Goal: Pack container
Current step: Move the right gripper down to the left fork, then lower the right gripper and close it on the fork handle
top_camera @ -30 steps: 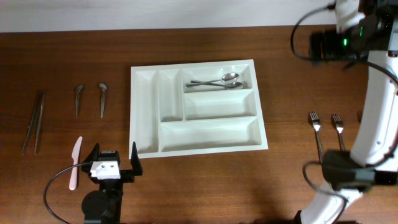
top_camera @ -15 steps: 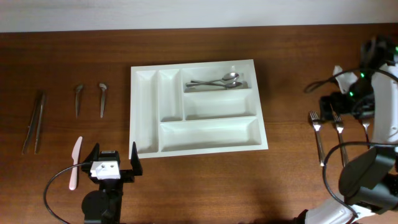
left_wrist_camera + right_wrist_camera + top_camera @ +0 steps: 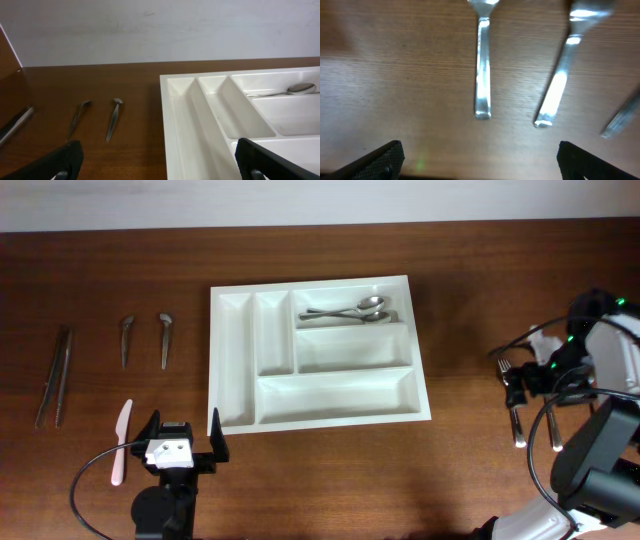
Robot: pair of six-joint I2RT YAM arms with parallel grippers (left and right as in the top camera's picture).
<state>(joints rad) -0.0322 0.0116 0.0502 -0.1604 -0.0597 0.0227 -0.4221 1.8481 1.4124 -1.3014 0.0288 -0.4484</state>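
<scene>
The handle [image 3: 511, 397] [image 3: 483, 37], just below the head, of the fork nearest the white cutlery tray will be grabbed by my right gripper.
The container [image 3: 340, 395], a white cutlery tray, lies mid-table. Two spoons [image 3: 350, 312] rest in its top right compartment; the other compartments show nothing inside. My left gripper [image 3: 183, 437] hovers open just off the tray's near left corner, and in the left wrist view its fingers straddle the tray's left rim [image 3: 172, 125]. My right gripper [image 3: 545, 377] hangs open over two forks [image 3: 515, 408] at the table's right. In the right wrist view the fork handles [image 3: 482, 65] lie just beyond the gripper [image 3: 480, 160], with bare wood between its fingers.
Left of the tray lie two small metal utensils [image 3: 126, 338] [image 3: 164, 338], a pair of tongs [image 3: 55, 375] and a pale plastic knife [image 3: 120, 440]. A third metal piece [image 3: 622, 117] shows at the right edge of the right wrist view.
My right arm swung from the far right corner forward and down over the forks. The left arm and the tray have not moved.
</scene>
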